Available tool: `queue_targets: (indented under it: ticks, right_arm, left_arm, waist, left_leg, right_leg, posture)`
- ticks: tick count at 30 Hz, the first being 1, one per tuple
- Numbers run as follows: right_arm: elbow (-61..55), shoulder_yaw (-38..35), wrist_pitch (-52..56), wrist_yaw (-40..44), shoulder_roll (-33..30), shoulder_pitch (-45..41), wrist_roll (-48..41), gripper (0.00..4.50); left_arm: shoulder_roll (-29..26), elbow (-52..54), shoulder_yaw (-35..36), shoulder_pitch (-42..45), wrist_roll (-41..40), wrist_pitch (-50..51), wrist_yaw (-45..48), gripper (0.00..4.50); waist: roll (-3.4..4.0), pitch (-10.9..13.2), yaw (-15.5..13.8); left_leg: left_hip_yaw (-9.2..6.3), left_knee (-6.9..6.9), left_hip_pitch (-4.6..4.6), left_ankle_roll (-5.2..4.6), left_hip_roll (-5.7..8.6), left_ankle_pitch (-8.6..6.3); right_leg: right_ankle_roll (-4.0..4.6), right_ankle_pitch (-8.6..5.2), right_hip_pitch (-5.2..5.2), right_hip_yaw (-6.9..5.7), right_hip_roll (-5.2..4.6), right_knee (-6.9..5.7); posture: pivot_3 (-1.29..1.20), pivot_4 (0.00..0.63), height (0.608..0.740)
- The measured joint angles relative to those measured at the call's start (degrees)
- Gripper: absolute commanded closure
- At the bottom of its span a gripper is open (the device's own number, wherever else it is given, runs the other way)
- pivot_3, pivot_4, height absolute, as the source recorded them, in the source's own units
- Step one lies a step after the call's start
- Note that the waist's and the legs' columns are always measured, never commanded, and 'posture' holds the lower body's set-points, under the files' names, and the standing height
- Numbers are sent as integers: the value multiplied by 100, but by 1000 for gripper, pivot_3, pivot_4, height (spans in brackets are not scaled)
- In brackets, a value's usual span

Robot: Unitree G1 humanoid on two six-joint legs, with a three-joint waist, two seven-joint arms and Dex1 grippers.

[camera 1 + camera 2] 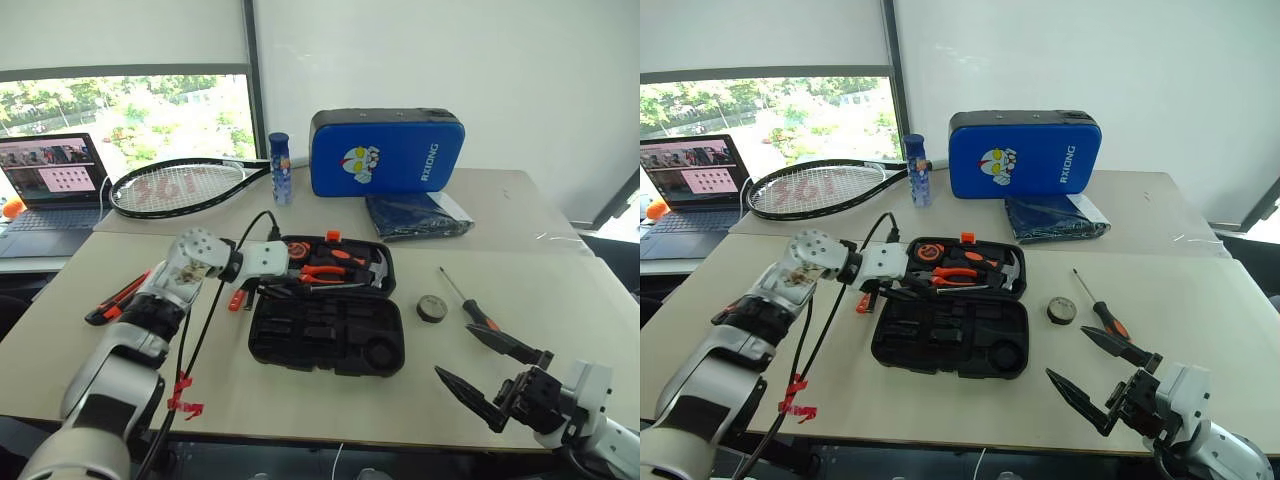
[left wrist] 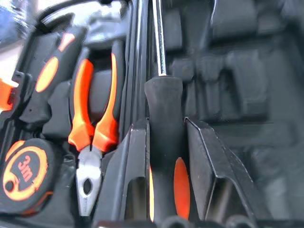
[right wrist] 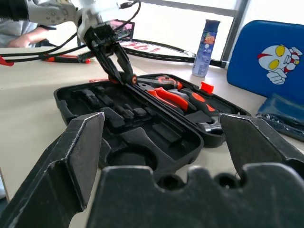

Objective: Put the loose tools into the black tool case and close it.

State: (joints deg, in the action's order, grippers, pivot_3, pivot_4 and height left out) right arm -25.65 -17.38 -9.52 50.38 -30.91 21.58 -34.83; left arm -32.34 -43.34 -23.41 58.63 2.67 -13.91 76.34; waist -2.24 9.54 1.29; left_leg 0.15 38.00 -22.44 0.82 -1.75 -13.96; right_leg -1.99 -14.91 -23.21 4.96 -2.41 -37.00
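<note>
A loose screwdriver lies beside the black tape roll. I move my right gripper to it next and close on the middle of its handle (image 1: 481,316).
The black tool case (image 1: 300,340) lies open mid-table; its near half shows bare moulded slots, and its far half holds orange pliers (image 1: 322,271), a tape measure and a hammer. Above the case's hinge, at its left end, my left gripper (image 1: 262,290) is shut on a screwdriver (image 2: 164,142) by the orange-black handle, its shaft lying along the hinge. My right gripper (image 1: 453,350) hangs open and empty near the table's front right. A second screwdriver (image 1: 468,303) and the black tape roll (image 1: 432,308) lie right of the case. The utility knife (image 1: 118,298) lies far left. A small orange tool (image 1: 236,298) lies by the case's left edge.
At the back stand a blue padded bag (image 1: 386,150), a folded dark cloth (image 1: 415,215), a blue bottle (image 1: 280,168) and a black racket (image 1: 180,187). A laptop (image 1: 50,190) sits on the far left table. A black cable with red ties (image 1: 185,395) runs along my left arm.
</note>
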Motion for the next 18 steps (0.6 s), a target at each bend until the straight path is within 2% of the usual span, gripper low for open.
queue_targets:
  ticks: [8,17,18]
  right_arm:
    - [-315,10,81,-242,120,170,41,0]
    - [-458,85,82,-333,239,255,155,0]
    - [-459,87,82,-333,241,260,163,0]
  left_arm:
    - [459,-1594,-229,624,835,-1102,-262,3818]
    - [695,-1822,-226,768,1195,-1010,-427,3818]
    - [717,-1822,-223,770,1216,-948,-453,3331]
  waist:
    - [-2,1,-23]
    - [-1,1,-53]
    - [-1,1,-55]
  left_leg:
    - [-2,5,0,0,1,0]
    - [-5,31,2,-1,1,1]
    - [-6,33,4,-1,1,1]
  right_leg:
    - [-13,-5,2,-1,0,-6]
    - [-41,-12,13,-4,0,-13]
    - [-42,-12,15,-4,0,-14]
  posture:
    - [0,150,740]
    - [0,150,740]
    - [0,150,740]
